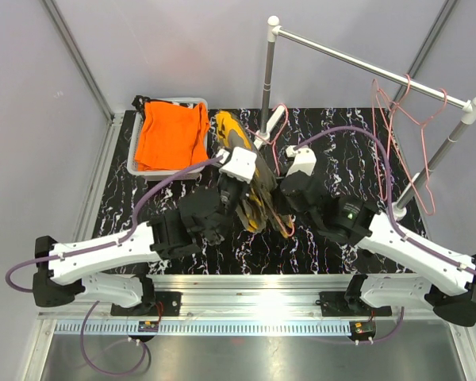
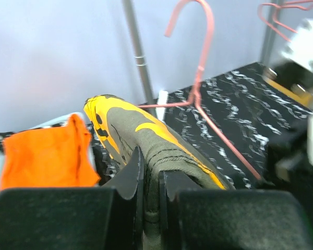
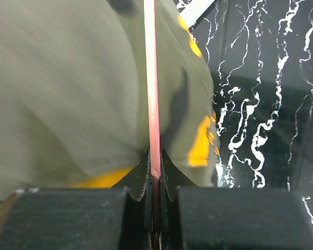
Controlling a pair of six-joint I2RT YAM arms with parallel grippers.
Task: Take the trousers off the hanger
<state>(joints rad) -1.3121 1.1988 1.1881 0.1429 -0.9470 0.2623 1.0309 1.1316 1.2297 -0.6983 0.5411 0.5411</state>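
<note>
Next, I let go of the camouflage trousers with my left gripper on top of the plain orange trousers (image 1: 160, 136) (image 2: 44, 154) in the grey bin.
The orange-and-olive camouflage trousers (image 1: 250, 186) hang on a pink wire hanger (image 1: 278, 131) held over the middle of the table. My left gripper (image 1: 239, 189) is shut on a fold of the camouflage trousers (image 2: 146, 140); the cloth is pinched between its fingers (image 2: 131, 177). My right gripper (image 1: 284, 190) is shut on the hanger's pink wire (image 3: 152, 104), with the camouflage trousers (image 3: 57, 88) right behind it. The hanger's hook (image 2: 195, 31) shows in the left wrist view. The plain orange trousers (image 1: 170, 133) lie in a grey bin. The black speckled trousers poke out a little over the back left corner of the bin, from under the orange trousers.
The grey bin (image 1: 140, 170) stands at the back left of the black marbled table (image 1: 333, 151). A metal clothes rail (image 1: 365, 67) on two posts crosses the back right, with empty pink hangers (image 1: 408, 119) hanging from it. Grey walls enclose the cell.
</note>
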